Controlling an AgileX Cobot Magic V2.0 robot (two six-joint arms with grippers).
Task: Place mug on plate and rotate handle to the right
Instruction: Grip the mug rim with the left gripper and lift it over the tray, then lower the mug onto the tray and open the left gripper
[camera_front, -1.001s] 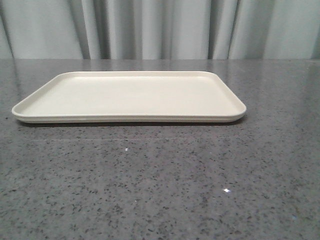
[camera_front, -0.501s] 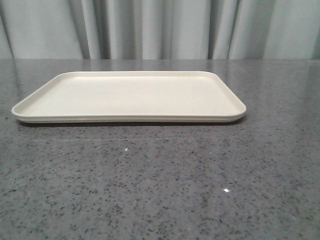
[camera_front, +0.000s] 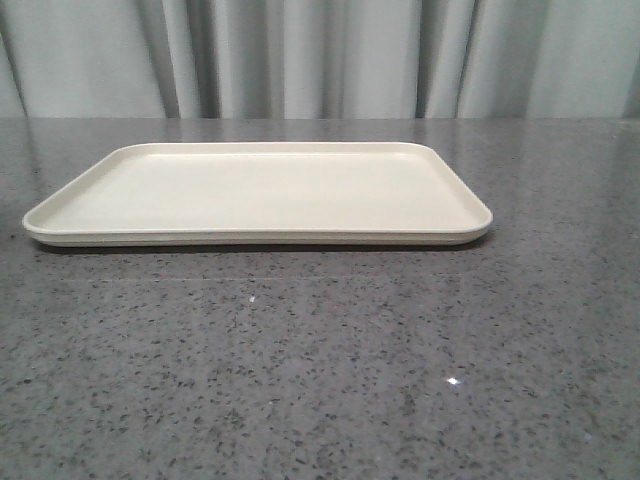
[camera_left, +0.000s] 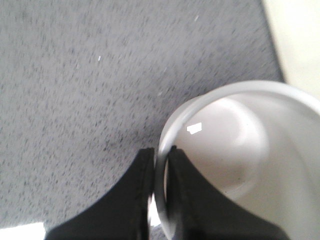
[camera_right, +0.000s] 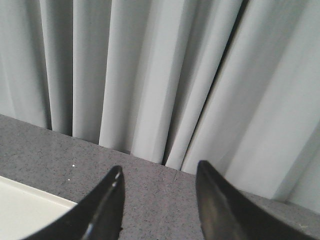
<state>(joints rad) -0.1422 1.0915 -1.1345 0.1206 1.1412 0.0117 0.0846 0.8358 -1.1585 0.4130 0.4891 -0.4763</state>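
My left gripper needs to let go of the white mug on the cream plate, just inside the middle of its front edge (camera_front: 268, 210).
The cream plate (camera_front: 258, 195) lies flat on the grey table in the front view, with nothing on it. Neither arm nor the mug shows in that view. In the left wrist view my left gripper (camera_left: 160, 156) is shut on the white mug's rim (camera_left: 165, 135), one finger inside the mug (camera_left: 240, 145) and one outside. The mug's handle and face print are hidden. A strip of the plate (camera_left: 300, 40) shows beyond the mug. In the right wrist view my right gripper (camera_right: 159, 172) is open and empty above the table, with a corner of the plate (camera_right: 25, 210) beside one finger.
The speckled grey tabletop (camera_front: 320, 380) stretches in front of the plate. A grey pleated curtain (camera_front: 320, 55) hangs behind the table's far edge and also fills the right wrist view (camera_right: 160, 75).
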